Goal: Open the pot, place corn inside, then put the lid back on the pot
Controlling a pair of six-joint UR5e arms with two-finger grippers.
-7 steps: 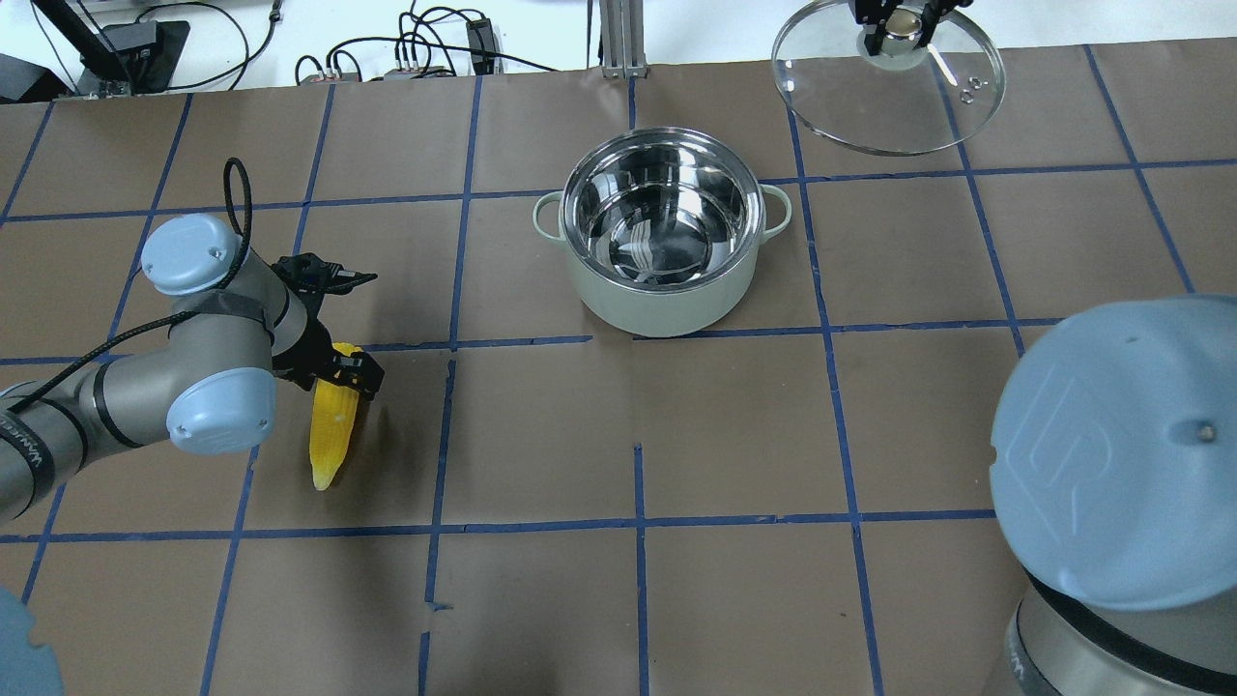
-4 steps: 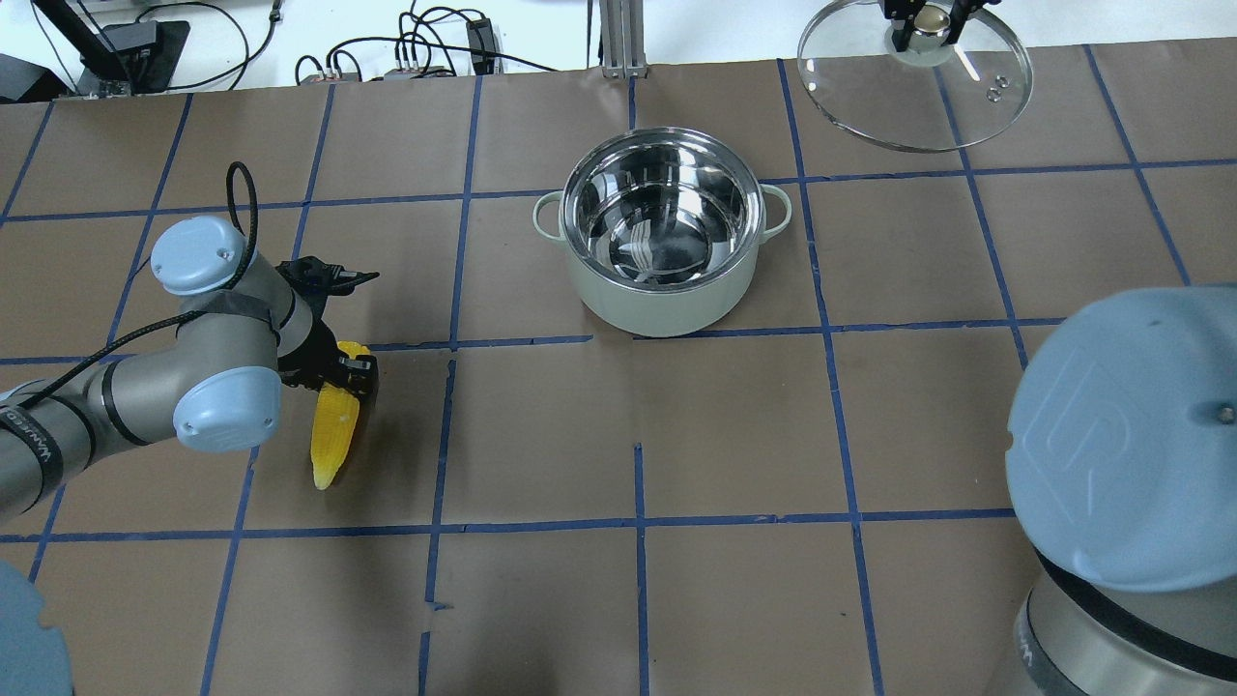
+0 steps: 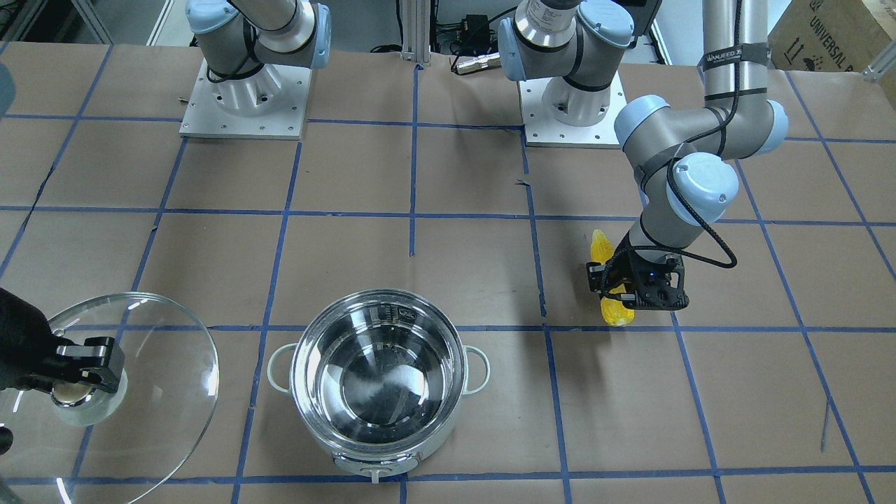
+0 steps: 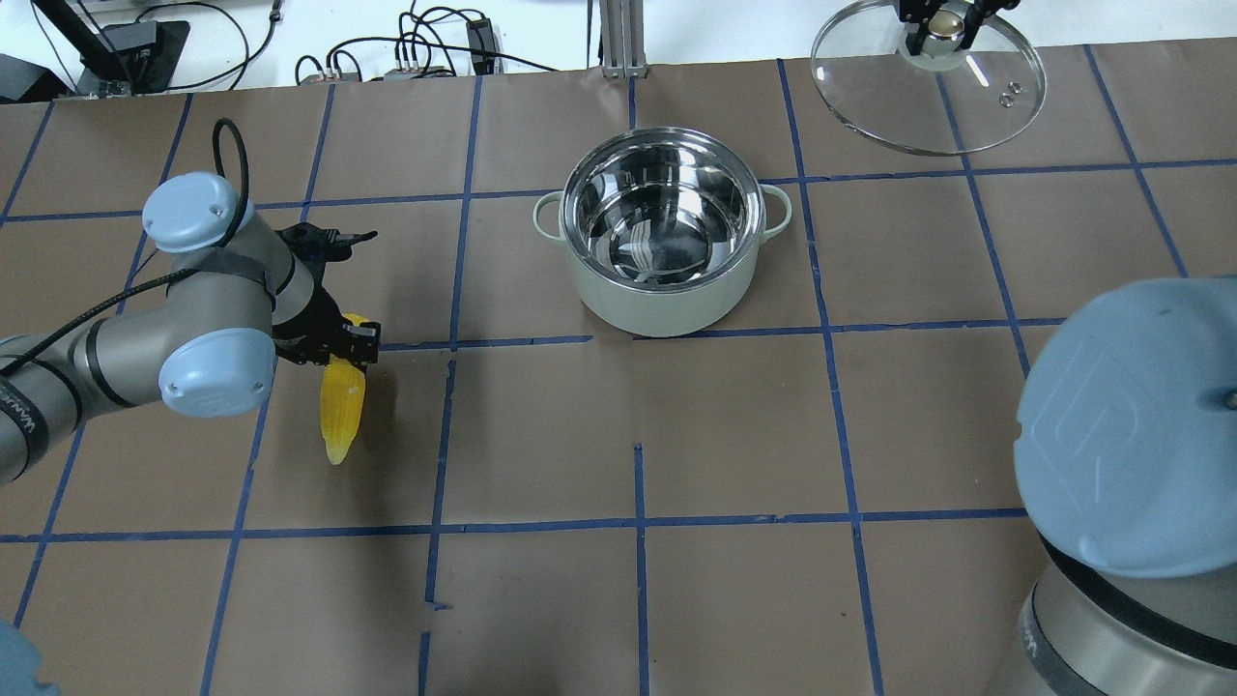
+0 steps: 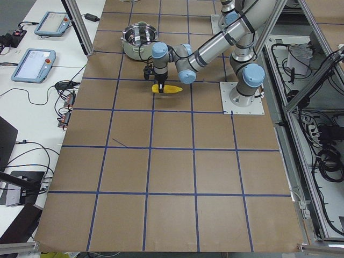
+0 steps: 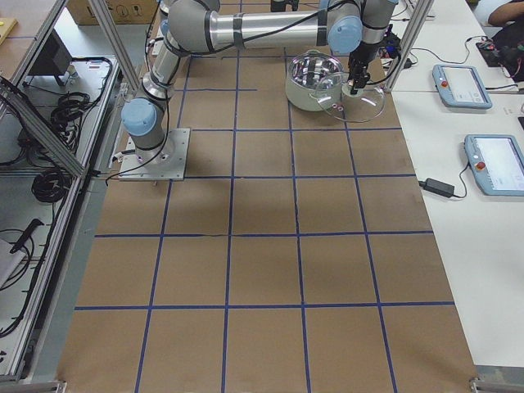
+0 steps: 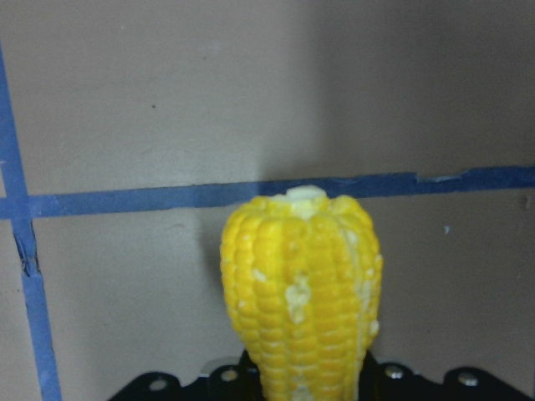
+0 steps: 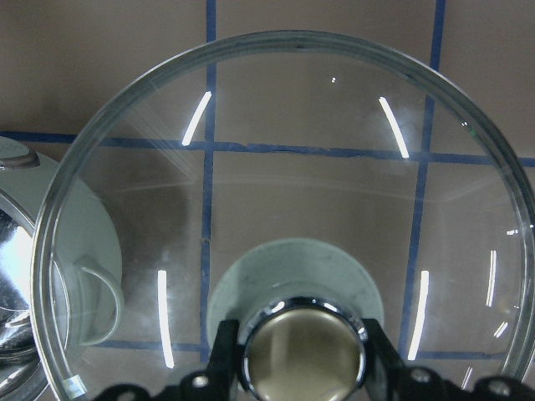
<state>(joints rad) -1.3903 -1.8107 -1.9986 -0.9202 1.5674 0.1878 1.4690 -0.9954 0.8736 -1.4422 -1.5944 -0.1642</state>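
Next, my left gripper drops the yellow corn on the bare steel bottom of the open pot (image 3: 384,411).
The pot (image 4: 662,232) stands open in the middle of the table, its steel inside bare; it also shows in the front view (image 3: 381,392). My left gripper (image 4: 343,353) is shut on the yellow corn (image 4: 344,406), which is held about level just above the paper, tapered end toward the near side; the front view (image 3: 610,294) and left wrist view (image 7: 299,292) show it too. My right gripper (image 4: 942,29) is shut on the knob of the glass lid (image 4: 928,92), held to the right of the pot, clear of it. The lid fills the right wrist view (image 8: 284,217).
The table is brown paper with a blue tape grid (image 4: 638,483). Cables and boxes (image 4: 416,53) lie beyond the far edge. The arm bases (image 3: 241,98) stand at the robot's side. My right arm's elbow (image 4: 1131,435) covers the near right corner in the overhead view.
My left gripper has lifted the corn slightly and carried it a little toward the far side. My right gripper has moved the lid further right, away from the pot.
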